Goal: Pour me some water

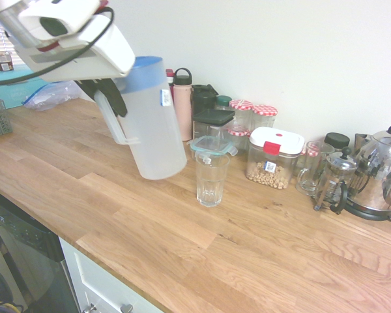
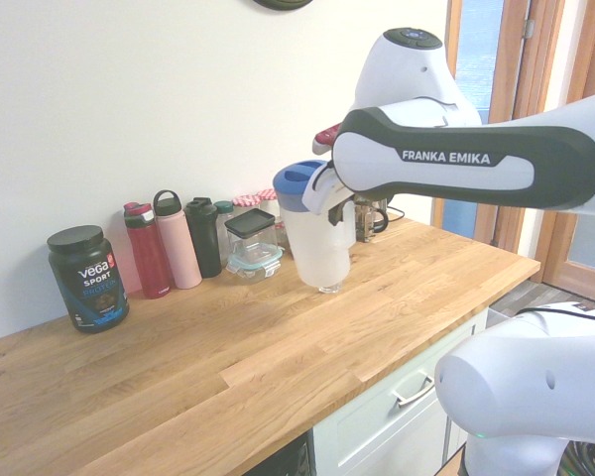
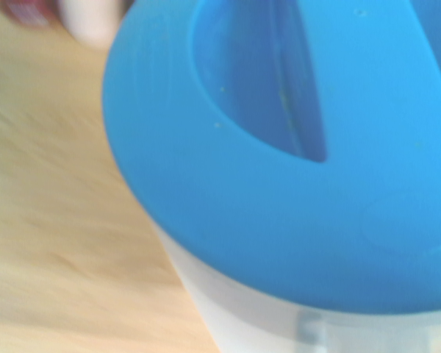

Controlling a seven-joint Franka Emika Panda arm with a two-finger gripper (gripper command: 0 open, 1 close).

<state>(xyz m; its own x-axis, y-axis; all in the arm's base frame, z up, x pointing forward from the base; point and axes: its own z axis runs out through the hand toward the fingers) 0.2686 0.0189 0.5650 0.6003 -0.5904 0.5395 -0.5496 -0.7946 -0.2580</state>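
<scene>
I should set the water pitcher down with my gripper on the open counter (image 2: 196, 351) in front of the pink bottle. The pitcher now hangs beside the drinking glass.
A translucent white water pitcher (image 1: 153, 124) with a blue lid hangs slightly tilted just above the wooden counter (image 1: 117, 195). My gripper (image 1: 111, 98) is shut on its handle. An empty clear drinking glass (image 1: 210, 179) stands upright on the counter right beside the pitcher's base, toward the kettle side. In the second exterior view the pitcher (image 2: 315, 233) hangs under my gripper (image 2: 339, 203) and hides most of the glass. The blue lid (image 3: 294, 184) fills the wrist view.
Along the wall stand a pink bottle (image 1: 182, 104), dark containers (image 1: 212, 120), red-checked jars (image 1: 264, 117), a box of ring-shaped cereal (image 1: 274, 156), a glass mug (image 1: 309, 169), a French press (image 1: 335, 182) and a kettle (image 1: 381, 173). A Vega tub (image 2: 87, 278) stands at the far end.
</scene>
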